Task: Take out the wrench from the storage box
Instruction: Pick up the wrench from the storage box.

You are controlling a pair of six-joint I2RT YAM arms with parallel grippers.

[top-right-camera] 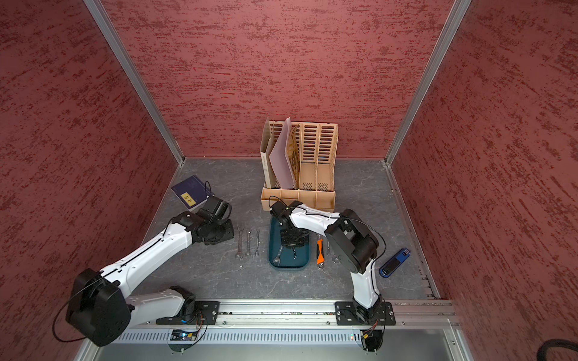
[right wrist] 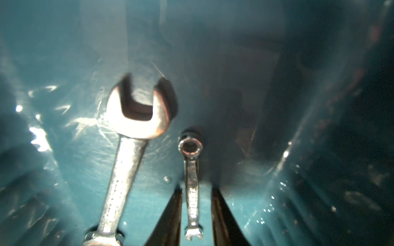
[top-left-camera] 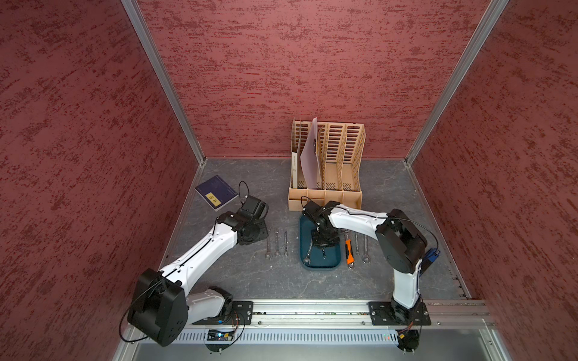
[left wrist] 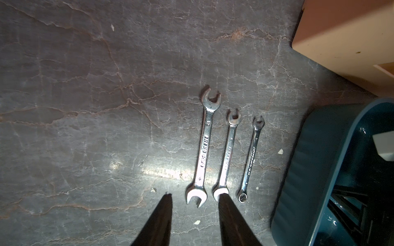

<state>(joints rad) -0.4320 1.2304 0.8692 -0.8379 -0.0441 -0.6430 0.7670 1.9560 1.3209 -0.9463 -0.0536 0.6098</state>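
The large open-ended wrench inside the storage box has a handle whose middle (top-left-camera: pixel 310 245) my left gripper should go to next and close on.
The storage box (top-left-camera: pixel 322 265) is a dark teal tray at the middle of the table, seen in both top views (top-right-camera: pixel 289 265). Two wrenches lie inside it: a large open-ended wrench (right wrist: pixel 128 153) and a small wrench (right wrist: pixel 191 187). My right gripper (right wrist: pixel 196 189) is down inside the tray, its jaws narrowly open with one finger on each side of the small wrench's shank; a thin gap shows on one side. My left gripper (left wrist: pixel 195 194) hovers open and empty over the table left of the tray. One of its fingertips (left wrist: pixel 222 197) overlaps the end of a table wrench.
Three wrenches (left wrist: pixel 204 149) lie side by side on the table left of the tray. An orange-handled tool (top-left-camera: pixel 348 250) and two wrenches (top-left-camera: pixel 365 250) lie to its right. A beige file organiser (top-left-camera: pixel 325 193) stands behind it. There is a dark book (top-left-camera: pixel 215 192) at far left and a blue object (top-right-camera: pixel 394 262) at right.
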